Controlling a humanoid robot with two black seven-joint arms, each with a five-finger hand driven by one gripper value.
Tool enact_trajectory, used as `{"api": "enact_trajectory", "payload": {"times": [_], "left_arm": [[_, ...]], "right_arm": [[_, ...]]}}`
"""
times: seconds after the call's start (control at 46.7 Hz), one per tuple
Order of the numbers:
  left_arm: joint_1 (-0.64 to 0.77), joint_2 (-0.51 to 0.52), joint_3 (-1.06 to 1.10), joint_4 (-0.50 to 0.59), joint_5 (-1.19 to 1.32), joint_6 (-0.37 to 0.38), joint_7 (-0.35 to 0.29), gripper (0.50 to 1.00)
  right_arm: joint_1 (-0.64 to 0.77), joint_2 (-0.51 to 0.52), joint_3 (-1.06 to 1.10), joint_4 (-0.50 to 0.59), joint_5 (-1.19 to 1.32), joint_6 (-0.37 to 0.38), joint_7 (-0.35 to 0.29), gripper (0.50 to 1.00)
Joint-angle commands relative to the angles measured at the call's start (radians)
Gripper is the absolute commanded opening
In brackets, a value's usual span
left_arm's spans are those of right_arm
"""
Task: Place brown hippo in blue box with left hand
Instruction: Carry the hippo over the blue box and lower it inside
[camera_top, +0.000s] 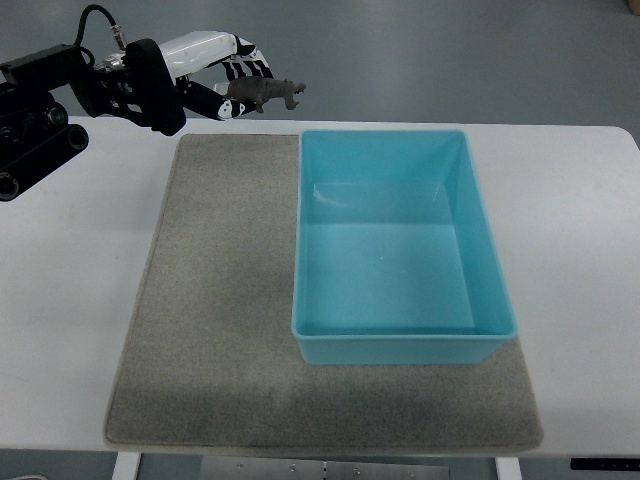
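My left gripper is going to release the brown hippo on the middle of the blue box's bottom (385, 256).
A small brown hippo (266, 94) hangs in the air beyond the table's far edge, up at the top left. My left hand (232, 84), white with black finger joints, is shut on it, with the hippo's head sticking out to the right. The blue box (484, 228) stands empty on the right half of a grey mat, its near-left corner below and to the right of the hand. The right arm does not show.
The grey felt mat (215, 300) covers the middle of the white table (70, 290). My left arm's black forearm (50, 110) comes in over the table's far left corner. Grey floor lies beyond the far edge.
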Motion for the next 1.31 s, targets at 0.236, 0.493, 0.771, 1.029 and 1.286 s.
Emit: {"api": "enact_trajectory", "payload": {"times": [0.236,0.493,0.771,1.029,1.286], "left_arm": [[-0.003,-0.017,0.004,-0.100,0.007,0.000,0.003,0.500],[0.000,-0.078,0.018,-0.123,0.016,-0.002,0.003,0.500],[0.007,-0.154,0.093,-0.123,0.030,0.000,0.002,0.500],[0.016,-0.206,0.116,-0.123,0.040,0.000,0.002,0.500],[0.022,-0.233,0.179,-0.121,0.069,0.000,0.002,0.500]], "right_arm": [[0.000,0.000,0.000,0.001,0.000,0.001,0.000,0.936],[0.000,0.000,0.000,0.001,0.000,0.001,0.000,0.936],[0.000,0.000,0.000,0.001,0.000,0.001,0.000,0.936],[0.000,0.000,0.000,0.001,0.000,0.001,0.000,0.936],[0.000,0.000,0.000,-0.001,0.000,-0.001,0.000,0.936]]}}
